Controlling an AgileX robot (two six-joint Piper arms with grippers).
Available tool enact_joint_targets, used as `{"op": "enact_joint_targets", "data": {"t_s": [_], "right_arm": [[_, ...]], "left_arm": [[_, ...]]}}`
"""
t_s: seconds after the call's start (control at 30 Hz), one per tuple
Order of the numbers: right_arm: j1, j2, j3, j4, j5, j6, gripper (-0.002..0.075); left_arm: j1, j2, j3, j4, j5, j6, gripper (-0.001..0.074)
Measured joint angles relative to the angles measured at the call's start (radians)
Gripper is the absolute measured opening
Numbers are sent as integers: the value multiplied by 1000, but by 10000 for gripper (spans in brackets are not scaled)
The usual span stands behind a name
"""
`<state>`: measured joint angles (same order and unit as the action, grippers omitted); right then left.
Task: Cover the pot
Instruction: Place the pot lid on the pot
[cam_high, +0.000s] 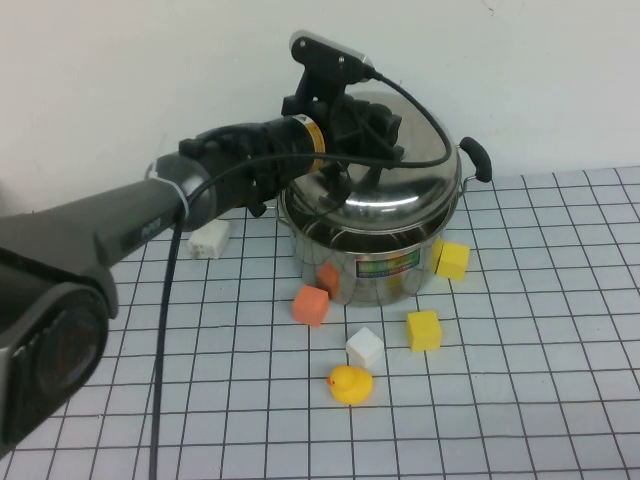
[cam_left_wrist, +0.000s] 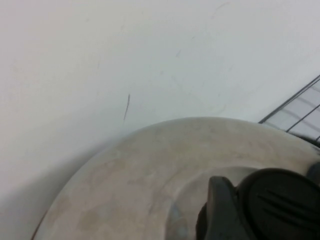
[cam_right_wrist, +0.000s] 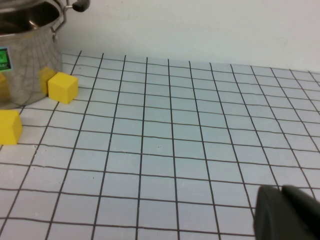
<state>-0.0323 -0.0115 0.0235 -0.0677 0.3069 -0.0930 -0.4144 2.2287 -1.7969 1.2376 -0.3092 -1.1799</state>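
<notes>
My left gripper is to release the lid, which is tilted over the pot's mouth now, sitting level on the steel pot's rim (cam_high: 384, 198) above the green-yellow label.
The pot (cam_high: 372, 256) is shiny steel with a green-yellow label and a black side handle (cam_high: 477, 158), and it stands at the back of the gridded table. The domed steel lid (cam_high: 400, 178) lies tilted over its mouth. I cannot tell whether the lid rests on the rim. My left gripper (cam_high: 372, 122) is shut on the lid's black knob (cam_left_wrist: 282, 200), with one finger (cam_left_wrist: 220, 210) pressed against it above the dome (cam_left_wrist: 150, 170). My right gripper (cam_right_wrist: 289, 216) is shut and empty, held well above bare table to the right of the pot (cam_right_wrist: 25, 55).
Around the pot's front lie an orange block (cam_high: 311, 305), two yellow blocks (cam_high: 451, 259) (cam_high: 424, 330), a white block (cam_high: 365, 347) and a yellow duck (cam_high: 350, 384). A white piece (cam_high: 210, 240) lies left of the pot. The wall stands close behind.
</notes>
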Motion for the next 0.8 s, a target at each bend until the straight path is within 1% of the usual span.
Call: {"op": "enact_joint_targets", "data": {"t_s": [0.27, 0.5, 0.8], "right_arm": [[0, 0, 0, 0, 0, 0, 9], [0, 0, 0, 0, 0, 0, 9], [0, 0, 0, 0, 0, 0, 9]], "left_arm": [[0, 65, -21, 36, 13, -24, 333], [0, 65, -28, 57, 13, -28, 333], [0, 65, -28, 63, 13, -78, 333]]}}
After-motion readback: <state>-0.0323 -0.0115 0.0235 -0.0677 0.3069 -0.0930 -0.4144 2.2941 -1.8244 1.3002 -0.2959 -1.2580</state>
